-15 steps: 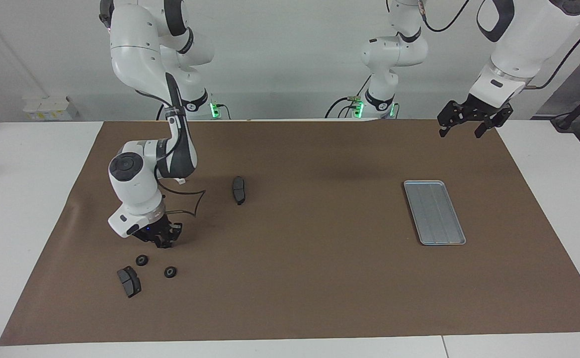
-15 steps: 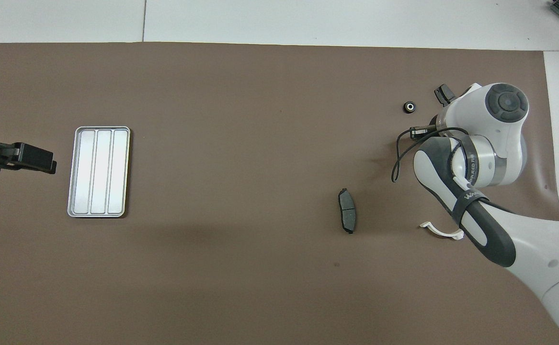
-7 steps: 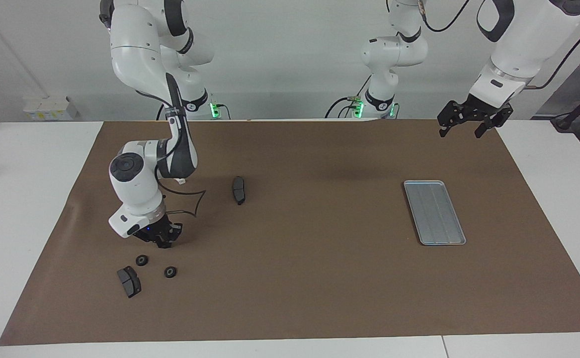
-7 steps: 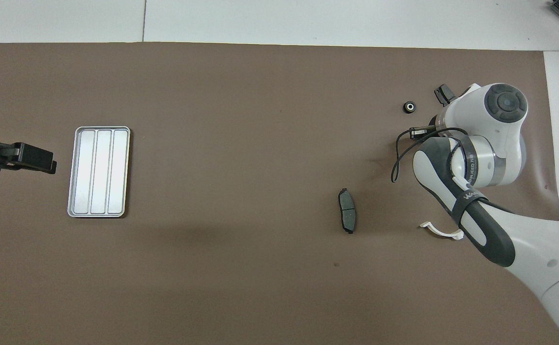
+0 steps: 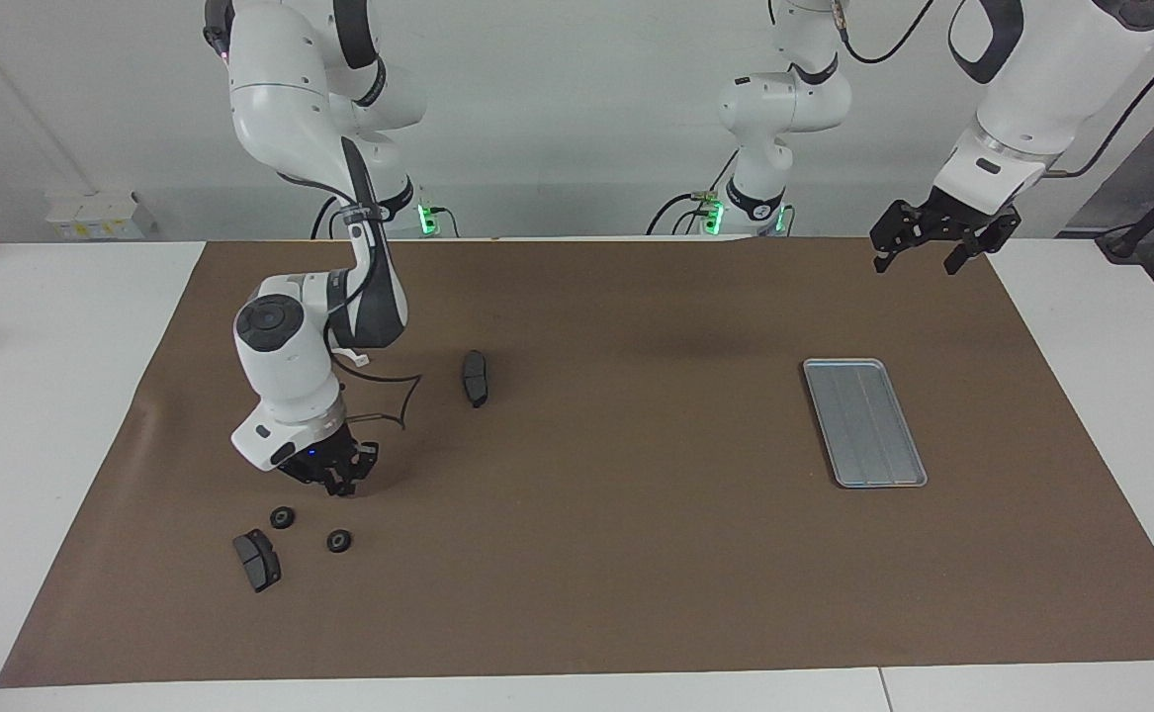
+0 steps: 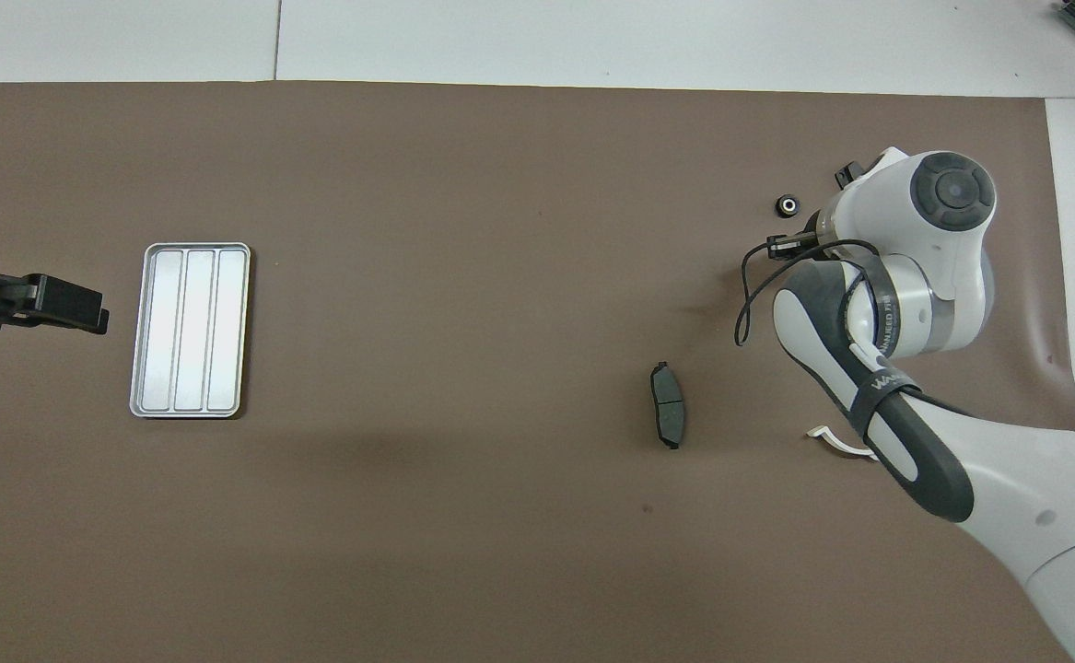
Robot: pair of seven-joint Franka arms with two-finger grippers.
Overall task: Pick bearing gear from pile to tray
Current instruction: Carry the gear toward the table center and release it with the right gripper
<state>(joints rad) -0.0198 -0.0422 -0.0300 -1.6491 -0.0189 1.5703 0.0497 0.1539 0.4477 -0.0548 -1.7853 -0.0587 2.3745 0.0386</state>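
Observation:
Next, I release the bearing gear from my right gripper on bare mat point(image 6: 354, 326) next to the silver tray, toward the lone pad.
Two small black rings point(image 5: 282, 517) point(image 5: 338, 541) and a dark grey curved pad point(image 5: 257, 560) lie scattered on the brown mat toward the right arm's end; this is the pile. In the overhead view one ring point(image 6: 787, 204) shows, and the arm covers most of the rest. My right gripper point(image 5: 337, 481) hangs low over bare mat beside the rings, apart from them, and what is between its fingers is hidden. It shows partly in the overhead view point(image 6: 788, 245). The silver ridged tray point(image 5: 863, 422) point(image 6: 190, 329) lies empty toward the left arm's end. My left gripper point(image 5: 923, 259) point(image 6: 67, 308) waits open, raised beside the tray.
A second dark grey pad point(image 5: 476, 378) point(image 6: 668, 416) lies alone near the middle of the mat. A white half-ring bracket point(image 6: 834, 440) lies partly under the right arm. A black cable loops off the right wrist point(image 5: 394, 396).
My right arm has swung a little toward the left arm's end, carrying its gripper slightly that way over the mat. The rings, pads, tray and left arm have not moved.

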